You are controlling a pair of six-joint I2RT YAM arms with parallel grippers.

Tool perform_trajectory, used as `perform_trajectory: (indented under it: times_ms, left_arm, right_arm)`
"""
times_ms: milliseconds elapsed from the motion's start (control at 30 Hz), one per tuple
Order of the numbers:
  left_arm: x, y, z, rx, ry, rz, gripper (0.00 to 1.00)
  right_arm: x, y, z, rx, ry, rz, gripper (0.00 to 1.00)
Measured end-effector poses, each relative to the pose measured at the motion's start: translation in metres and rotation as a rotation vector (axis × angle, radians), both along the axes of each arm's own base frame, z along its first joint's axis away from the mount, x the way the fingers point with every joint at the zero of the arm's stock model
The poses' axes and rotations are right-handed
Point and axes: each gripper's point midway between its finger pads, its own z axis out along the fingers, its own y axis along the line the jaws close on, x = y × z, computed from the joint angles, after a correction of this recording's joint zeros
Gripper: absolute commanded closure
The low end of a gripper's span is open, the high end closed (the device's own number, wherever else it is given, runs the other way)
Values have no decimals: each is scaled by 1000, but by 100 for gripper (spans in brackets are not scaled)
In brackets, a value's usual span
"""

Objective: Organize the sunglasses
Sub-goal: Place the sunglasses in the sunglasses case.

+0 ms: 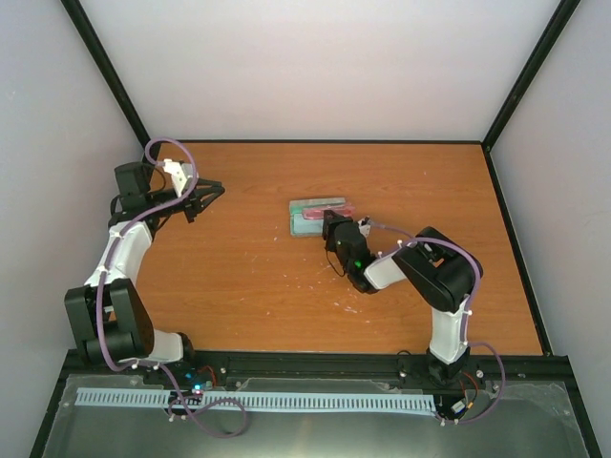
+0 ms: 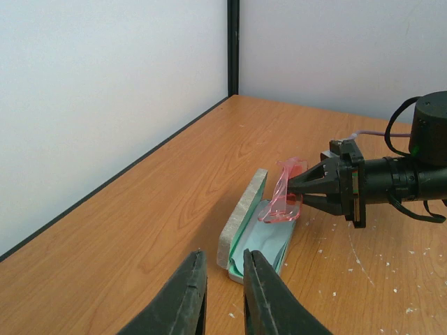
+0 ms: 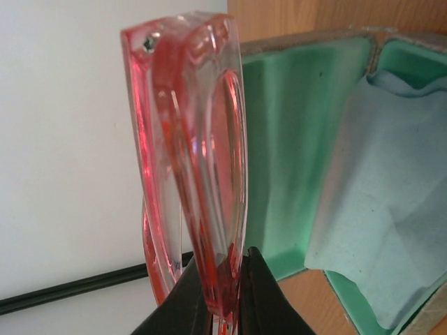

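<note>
Next, my right gripper releases the red-pink sunglasses on the light blue cloth inside the open grey case (image 1: 310,223) (image 3: 387,199).
The red-pink translucent sunglasses (image 3: 195,146) are folded and pinched in my right gripper (image 3: 227,296). They hang just above the right end of the open grey case (image 2: 244,213); they also show in the left wrist view (image 2: 283,199) and from above (image 1: 336,211). The case (image 1: 310,218) has a green lining (image 3: 293,139), and the light blue cloth (image 3: 380,202) lies inside it. My right gripper (image 1: 336,229) reaches the case from the near side. My left gripper (image 2: 222,293) is far off at the table's left, empty, its jaws a small gap apart (image 1: 203,196).
The wooden table (image 1: 258,277) is walled by white panels with black corner posts (image 2: 233,47). Small white crumbs (image 2: 328,248) lie scattered on the wood near the case.
</note>
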Motion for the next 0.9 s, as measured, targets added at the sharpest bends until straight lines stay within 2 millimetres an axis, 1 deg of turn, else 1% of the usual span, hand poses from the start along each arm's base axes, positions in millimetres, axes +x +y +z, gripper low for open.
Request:
perform_trajectory:
  times_ms: [167,267,467,667,800,900]
  left_arm:
    - [1,3,-1,-3,6,5,82]
    - [3,4,-3,-4,12,8,82]
    - [6,5,-6,-2,19,14,81]
    - [9,8,-5,-1,19,22,79]
    - [10,13,-5,0,23,36,77]
    - [10,19,-7,-4,42,54,76]
  right_arm:
    - [4,11,0,-15,18,36,97]
    - [5,14,-3,-25,36,44,97]
    - [3,16,-19,-57,113,54,97]
    - [3,16,-32,-53,167,44,96]
    - [3,17,-45,-65,207,39,93]
    - [3,17,-49,-66,225,35,92]
